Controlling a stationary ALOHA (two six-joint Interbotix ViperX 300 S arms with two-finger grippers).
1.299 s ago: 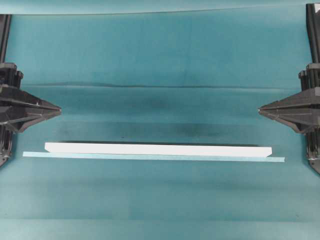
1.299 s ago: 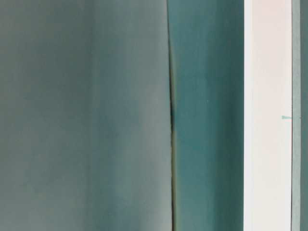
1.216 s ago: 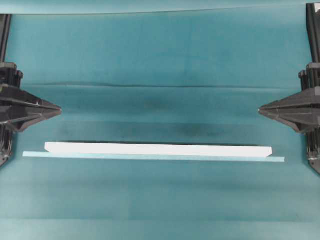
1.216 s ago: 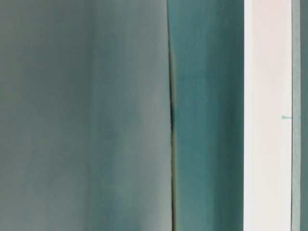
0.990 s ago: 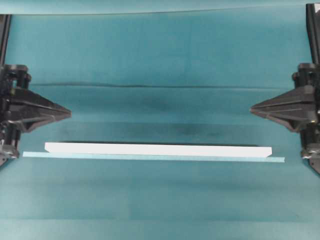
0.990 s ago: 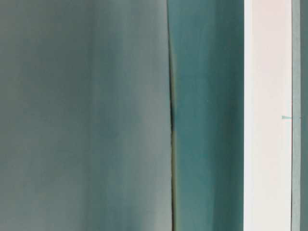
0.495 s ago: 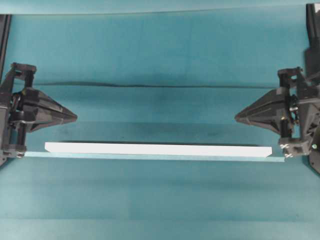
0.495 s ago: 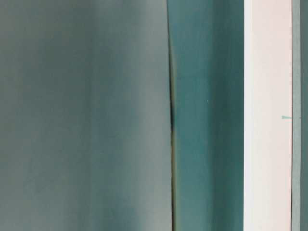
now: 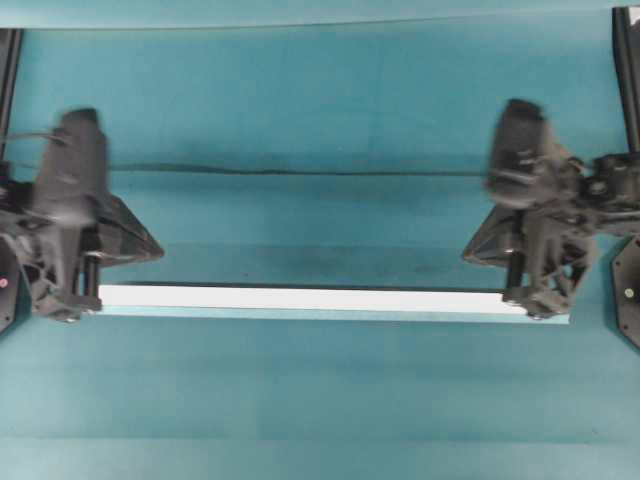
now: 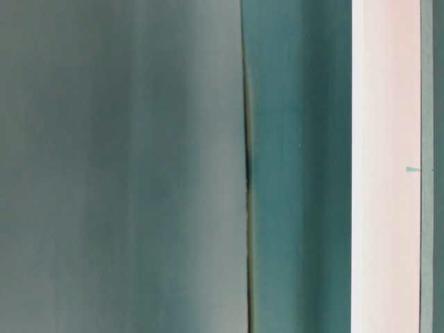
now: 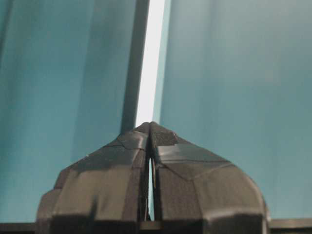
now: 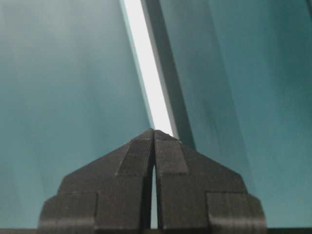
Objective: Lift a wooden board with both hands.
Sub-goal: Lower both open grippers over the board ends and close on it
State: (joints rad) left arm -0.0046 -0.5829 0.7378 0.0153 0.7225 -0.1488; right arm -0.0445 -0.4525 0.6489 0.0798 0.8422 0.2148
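Note:
The robot's left gripper will close across the wooden board's long sides (image 9: 216,297) (image 11: 147,92), slightly inward from the end that the left arm covers.
The wooden board (image 9: 300,297) is a long white plank lying flat on the teal cloth. It also shows as a white strip in the table-level view (image 10: 385,166). My left gripper (image 9: 158,250) is shut and empty, its tip just behind the board's left end, while the arm's body covers that end. My right gripper (image 9: 466,256) is also shut and empty, just behind the right end. Both arms are motion-blurred. In the left wrist view the closed tips (image 11: 150,125) point along the board (image 11: 148,73). The right wrist view shows the same, tips (image 12: 154,130) over board (image 12: 146,73).
A thin pale tape line (image 9: 300,313) runs along the board's near edge. A fold in the teal cloth (image 9: 300,172) crosses the table behind the grippers. Dark arm bases stand at the far left (image 9: 8,60) and far right (image 9: 628,60) edges.
Both arms have swung in from the table's sides toward the board's ends, and their wrists now sit over those ends. The jaws stayed shut. The board has not moved.

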